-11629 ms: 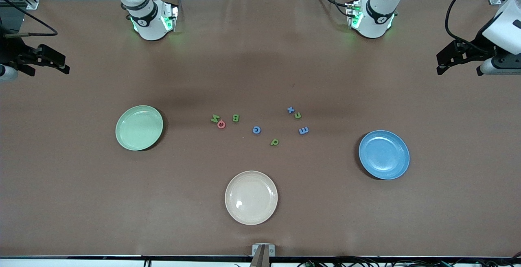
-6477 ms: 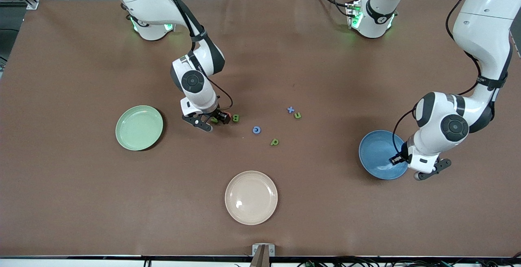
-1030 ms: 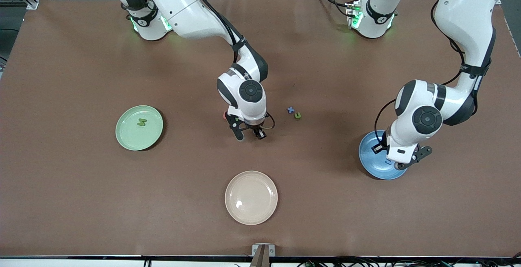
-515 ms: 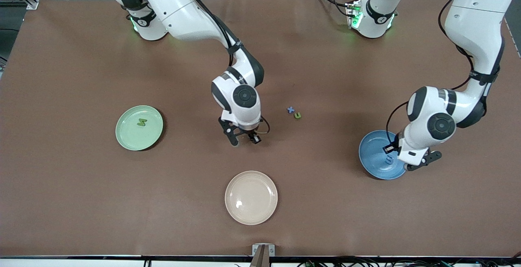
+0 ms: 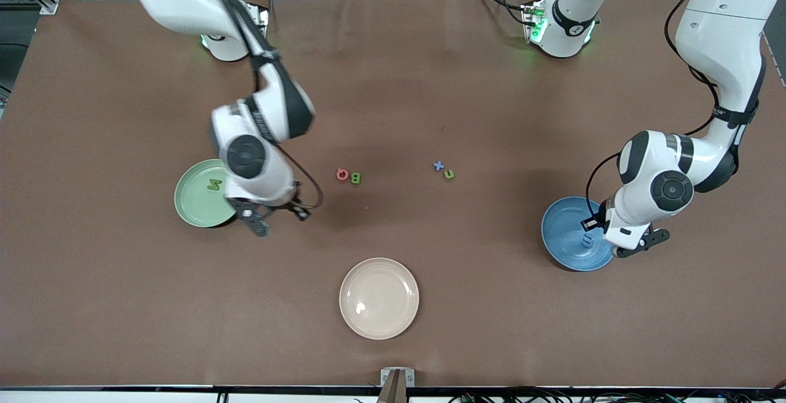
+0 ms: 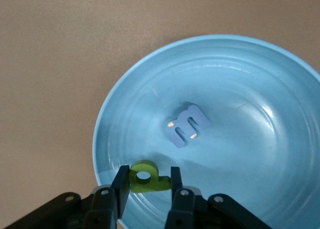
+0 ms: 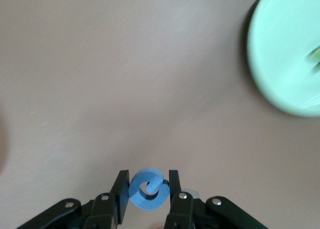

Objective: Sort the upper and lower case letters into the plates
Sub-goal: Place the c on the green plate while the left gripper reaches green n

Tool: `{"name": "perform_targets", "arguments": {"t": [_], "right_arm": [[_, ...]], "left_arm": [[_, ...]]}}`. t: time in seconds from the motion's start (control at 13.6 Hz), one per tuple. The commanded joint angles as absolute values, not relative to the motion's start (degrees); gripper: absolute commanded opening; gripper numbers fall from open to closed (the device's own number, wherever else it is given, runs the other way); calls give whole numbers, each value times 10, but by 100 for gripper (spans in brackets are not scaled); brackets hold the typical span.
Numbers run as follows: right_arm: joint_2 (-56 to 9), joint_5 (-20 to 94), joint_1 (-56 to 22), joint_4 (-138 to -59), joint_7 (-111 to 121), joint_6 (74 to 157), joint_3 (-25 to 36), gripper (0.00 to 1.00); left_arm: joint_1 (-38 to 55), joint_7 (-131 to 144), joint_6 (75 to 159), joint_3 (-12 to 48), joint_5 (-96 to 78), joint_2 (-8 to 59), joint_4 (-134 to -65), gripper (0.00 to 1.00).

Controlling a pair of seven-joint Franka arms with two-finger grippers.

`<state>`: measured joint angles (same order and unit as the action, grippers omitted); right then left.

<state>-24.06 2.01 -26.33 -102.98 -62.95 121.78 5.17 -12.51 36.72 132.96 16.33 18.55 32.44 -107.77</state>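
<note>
Next, my right gripper lets go of the blue letter between the pale green plate's green letter and its rim (image 5: 230, 199) (image 7: 276, 61) toward the middle of the table. The blue letter is still held over the bare table.
My right gripper (image 5: 281, 219) is shut on a blue letter (image 7: 145, 195) and holds it over the bare table beside the pale green plate (image 5: 193, 209), which also shows in the right wrist view (image 7: 285, 59). One green letter (image 5: 214, 185) lies in that plate. My left gripper (image 5: 614, 237) is shut on a green letter (image 6: 159, 181) just above the blue plate (image 5: 565, 231), near its rim (image 6: 250, 89). A blue letter (image 6: 186, 125) lies in the blue plate. A pinkish red letter (image 5: 341, 174), a green letter (image 5: 355, 177), a blue letter (image 5: 438, 166) and a green letter (image 5: 449, 174) lie mid-table.
A cream-beige plate (image 5: 379, 298) stands nearer to the front camera than the loose letters. The brown table cover reaches to all edges. Both arm bases stand along the table's edge farthest from the front camera.
My right gripper has carried the blue letter from the table's middle to beside the green plate, uncovering the pinkish red and green letters. My left gripper has barely moved over the blue plate.
</note>
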Motion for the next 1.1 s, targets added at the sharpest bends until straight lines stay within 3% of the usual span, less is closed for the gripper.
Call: {"name": "perform_targets", "arguments": {"t": [0.0,0.07,0.22,0.59,1.03], "right_arm": [[-130,20,-191,-1170,-504,1238,38,0],[-122,20,-172,-1185,-475,1244,38,0],[-122,20,-137,-1202,-427,1268,38,0],[-150,20,-105,-1259,-388,1388,38,1],[-209,23,-100,-1273,-385,1463,36,3]], "left_arm": [[-126,377,1335,163,194,318,-1086,80],[-126,378,1331,163,194,316,-1086,100],[-122,390,1312,178,194,306,-1085,100],[-127,451,1225,295,187,265,-1080,100],[-111,641,1257,412,187,272,-1118,96]]}}
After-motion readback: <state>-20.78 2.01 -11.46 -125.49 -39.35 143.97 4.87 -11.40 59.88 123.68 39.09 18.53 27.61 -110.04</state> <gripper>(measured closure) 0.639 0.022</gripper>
